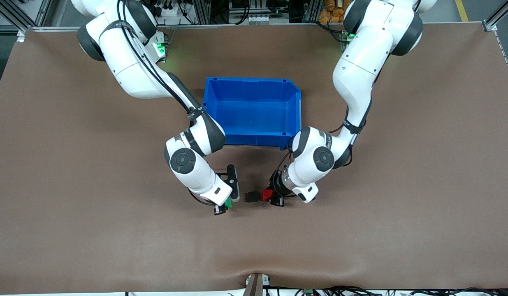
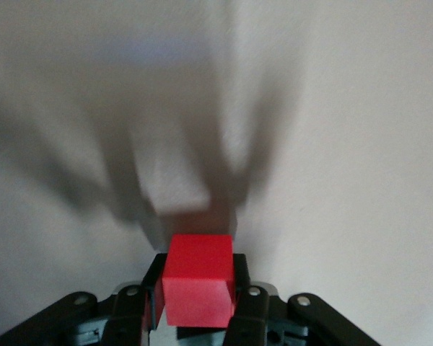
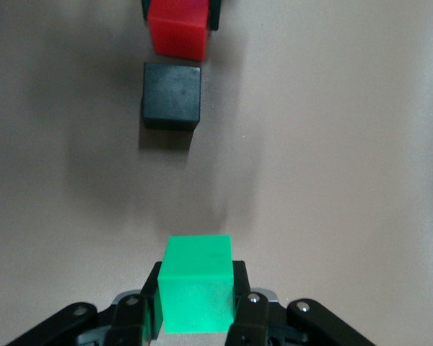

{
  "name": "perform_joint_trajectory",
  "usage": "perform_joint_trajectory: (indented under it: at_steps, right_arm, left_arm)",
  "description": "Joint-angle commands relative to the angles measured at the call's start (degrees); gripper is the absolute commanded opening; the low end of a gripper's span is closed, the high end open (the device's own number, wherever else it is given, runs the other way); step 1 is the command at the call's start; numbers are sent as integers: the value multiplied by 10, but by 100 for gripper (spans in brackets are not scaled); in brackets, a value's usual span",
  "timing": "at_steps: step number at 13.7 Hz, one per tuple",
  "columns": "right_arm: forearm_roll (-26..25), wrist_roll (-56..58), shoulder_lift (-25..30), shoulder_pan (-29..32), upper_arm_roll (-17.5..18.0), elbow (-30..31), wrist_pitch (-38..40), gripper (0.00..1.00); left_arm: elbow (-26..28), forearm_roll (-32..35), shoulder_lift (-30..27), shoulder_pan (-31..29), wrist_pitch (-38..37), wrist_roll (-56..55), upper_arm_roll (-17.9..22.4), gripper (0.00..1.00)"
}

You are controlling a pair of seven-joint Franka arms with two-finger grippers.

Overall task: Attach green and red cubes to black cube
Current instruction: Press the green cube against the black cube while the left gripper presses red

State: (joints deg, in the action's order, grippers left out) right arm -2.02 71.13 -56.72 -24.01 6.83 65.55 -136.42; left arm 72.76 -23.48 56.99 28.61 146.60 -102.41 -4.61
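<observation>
I need to let go of the red cube with my left gripper against the black cube (image 1: 260,194), on the side opposite the green cube.
The black cube (image 1: 251,197) sits on the brown table between the two grippers, nearer to the front camera than the blue bin. It also shows in the right wrist view (image 3: 172,96). My left gripper (image 1: 269,197) (image 2: 198,281) is shut on the red cube (image 1: 266,195) (image 2: 197,280) and holds it low, close beside the black cube on the left arm's side. I cannot tell whether they touch. My right gripper (image 1: 225,204) (image 3: 197,288) is shut on the green cube (image 1: 228,203) (image 3: 196,282), a short gap from the black cube on the right arm's side. The red cube (image 3: 177,30) lines up with both.
An empty blue bin (image 1: 251,139) stands farther from the front camera than the cubes, between the two forearms. The brown table (image 1: 360,230) spreads wide on every side. A cable clamp (image 1: 256,283) sits at the table's near edge.
</observation>
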Motion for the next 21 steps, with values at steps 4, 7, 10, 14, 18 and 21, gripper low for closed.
perform_joint_trajectory:
  at_steps: [4,7,10,14,18,21]
  right_arm:
    - [4,-14,-15,-3,-7,-25,-2,0]
    - [4,-13,-15,-3,-7,-25,-2,0]
    - [4,-13,-15,-3,-7,-25,-2,0]
    - [5,-15,-15,-5,-7,-24,0,0]
    - [6,-48,-15,-11,-4,-24,-2,0]
    - [4,-117,-15,-24,-5,-24,3,0]
  left_arm:
    - [-64,-2,44,8,-2,-44,1,0]
    - [-64,-2,44,16,-2,-52,0,0]
    - [-63,-2,44,22,0,-48,4,0]
    - [-57,5,43,31,-3,-37,8,0]
    - [-49,9,37,33,-25,-31,11,36]
    - [-49,42,31,28,-47,-31,10,100]
